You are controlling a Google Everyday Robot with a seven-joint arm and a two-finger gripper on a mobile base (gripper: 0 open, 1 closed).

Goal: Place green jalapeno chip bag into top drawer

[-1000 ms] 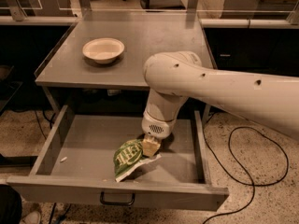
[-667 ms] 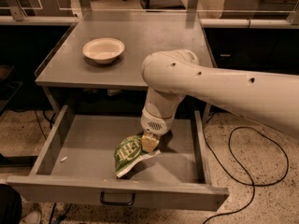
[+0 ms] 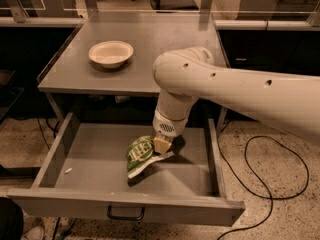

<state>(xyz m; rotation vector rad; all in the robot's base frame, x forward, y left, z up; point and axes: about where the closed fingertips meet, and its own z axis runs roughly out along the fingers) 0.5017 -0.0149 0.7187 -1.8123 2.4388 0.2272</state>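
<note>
My gripper needs to let go of the green jalapeno chip bag on the bottom of the drawer, slightly behind the dark handle (image 3: 145,171).
The green jalapeno chip bag (image 3: 139,153) is a crinkly dark-green bag with pale lettering. It hangs tilted just over the floor of the open top drawer (image 3: 90,159), near the middle. My gripper (image 3: 161,145) reaches down into the drawer from the white arm and is shut on the bag's right edge. The drawer is pulled fully out. Its flat grey front panel carries a dark handle (image 3: 125,213).
A cream round bowl (image 3: 111,53) sits on the grey tabletop (image 3: 165,39) above the drawer. A small white scrap (image 3: 68,171) lies at the drawer's left side. A black cable (image 3: 270,184) loops on the speckled floor to the right. Dark cabinets stand on both sides.
My gripper and the chip bag have moved together a little towards the back of the drawer. The drawer and bowl have not moved.
</note>
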